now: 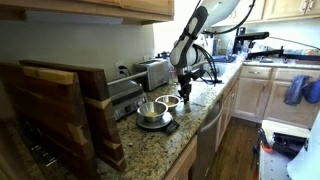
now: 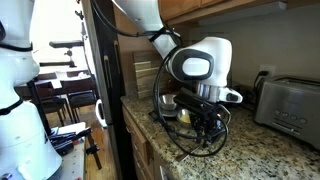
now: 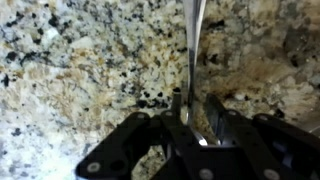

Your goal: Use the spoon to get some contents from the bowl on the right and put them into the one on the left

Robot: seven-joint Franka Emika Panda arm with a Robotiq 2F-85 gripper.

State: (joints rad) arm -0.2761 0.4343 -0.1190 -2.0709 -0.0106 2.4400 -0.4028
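Note:
The spoon's thin handle touches one finger, gapping at the other, so next I open, rise, align and close on the spoon's neck [image 3: 190,101].
Two metal bowls stand on the granite counter in an exterior view: the left one [image 1: 149,109] on a small scale, the right one [image 1: 172,101] just beyond it. Both hold a little yellowish food. My gripper [image 1: 185,92] hangs low over the counter beside the right bowl. In the wrist view the spoon [image 3: 195,40] has its thin shiny handle running up between my gripper [image 3: 194,100] fingers. The handle lies against one finger [image 3: 177,100], and a narrow gap shows on its other side. One bowl [image 2: 170,107] shows behind the gripper [image 2: 207,120].
A toaster [image 1: 153,72] stands at the back of the counter, also seen as the toaster [image 2: 290,100]. A wooden block [image 1: 60,115] fills the near end. The counter edge [image 1: 205,110] drops to the kitchen floor. Black cables [image 2: 195,140] trail under the arm.

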